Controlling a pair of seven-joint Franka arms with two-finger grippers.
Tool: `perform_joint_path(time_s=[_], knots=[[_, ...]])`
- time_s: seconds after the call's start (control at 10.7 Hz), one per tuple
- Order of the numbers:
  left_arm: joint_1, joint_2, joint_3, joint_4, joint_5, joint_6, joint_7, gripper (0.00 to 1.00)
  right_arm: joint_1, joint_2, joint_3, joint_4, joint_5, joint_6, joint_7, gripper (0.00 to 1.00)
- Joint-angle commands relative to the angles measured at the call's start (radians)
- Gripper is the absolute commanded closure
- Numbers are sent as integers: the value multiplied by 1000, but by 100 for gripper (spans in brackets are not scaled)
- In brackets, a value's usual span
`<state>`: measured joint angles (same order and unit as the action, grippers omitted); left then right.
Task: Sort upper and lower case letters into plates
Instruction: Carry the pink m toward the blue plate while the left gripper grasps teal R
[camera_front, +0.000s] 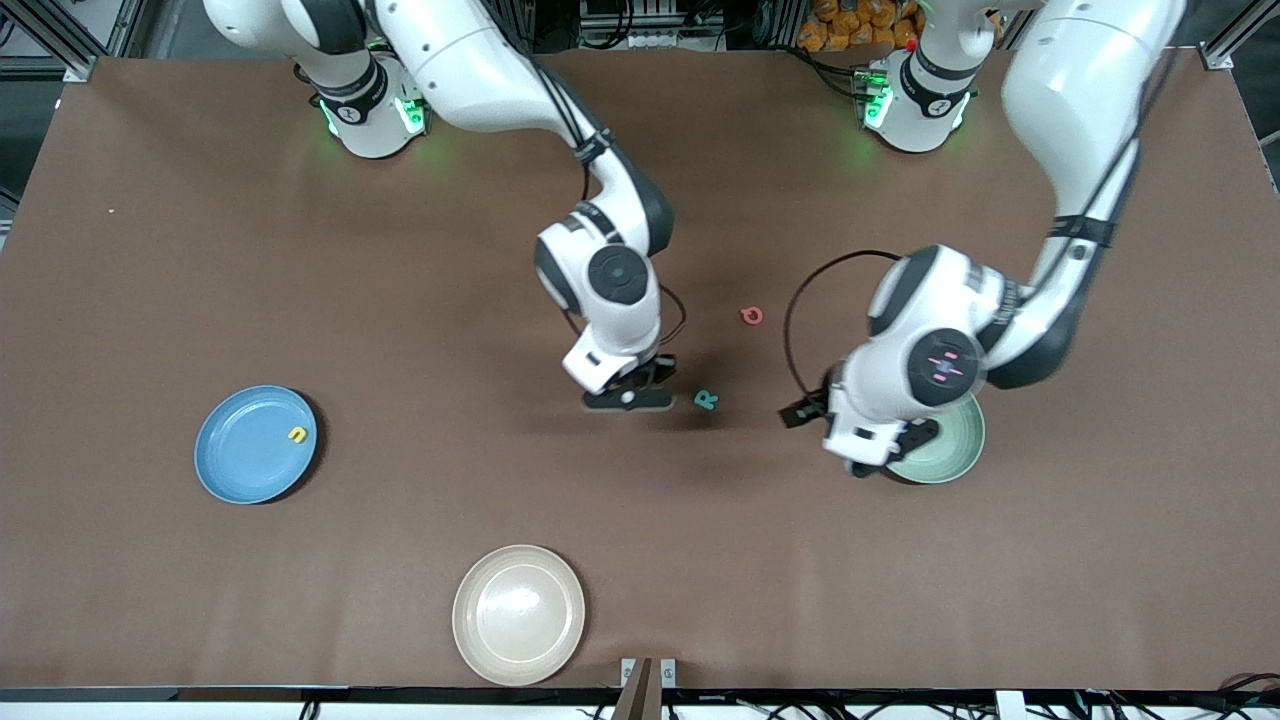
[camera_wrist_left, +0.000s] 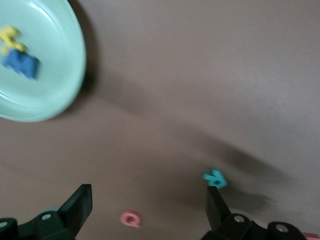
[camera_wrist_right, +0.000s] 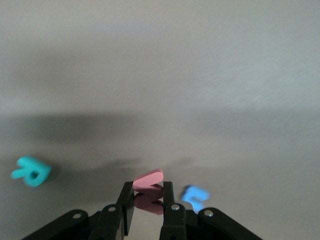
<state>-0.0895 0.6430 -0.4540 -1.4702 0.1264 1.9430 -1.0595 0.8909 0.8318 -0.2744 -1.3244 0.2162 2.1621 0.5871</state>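
The teal letter R is near my right gripper, and my left gripper should go to it next and close on the R's loop (camera_front: 703, 398) (camera_wrist_left: 217, 183).
My right gripper (camera_front: 630, 398) is low at the table's middle, shut on a red letter (camera_wrist_right: 148, 186) that stands on edge between the jaws. A blue letter (camera_wrist_right: 195, 196) lies right beside its fingers. A teal letter R (camera_front: 706, 400) lies close by and also shows in the right wrist view (camera_wrist_right: 31, 171). My left gripper (camera_front: 888, 452) is open and empty, up over the edge of the mint green plate (camera_front: 962, 448). That plate (camera_wrist_left: 55, 75) holds a yellow letter (camera_wrist_left: 10, 39) and a blue letter (camera_wrist_left: 22, 64). The light blue plate (camera_front: 240, 455) holds a yellow letter (camera_front: 297, 434).
Another red letter (camera_front: 751, 316) lies between the arms, farther from the front camera than the teal R. A cream-beige plate (camera_front: 518, 613) sits near the table's front edge. The left arm hides most of the mint green plate in the front view.
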Motion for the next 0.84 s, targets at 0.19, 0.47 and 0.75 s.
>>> perform_joint_path(time_s=[0.19,0.47,0.75], knots=[[-114,79,18,4,-4,149,-293,0,-115,-108,17,-97,61,-24,-192,100],[-247,150,118,2,-4,272,-506,0,-229,-186,15,-212,61,-25,-389,100],[-320,178,181,-10,-4,350,-612,0,-294,-235,12,-288,61,-68,-512,100]])
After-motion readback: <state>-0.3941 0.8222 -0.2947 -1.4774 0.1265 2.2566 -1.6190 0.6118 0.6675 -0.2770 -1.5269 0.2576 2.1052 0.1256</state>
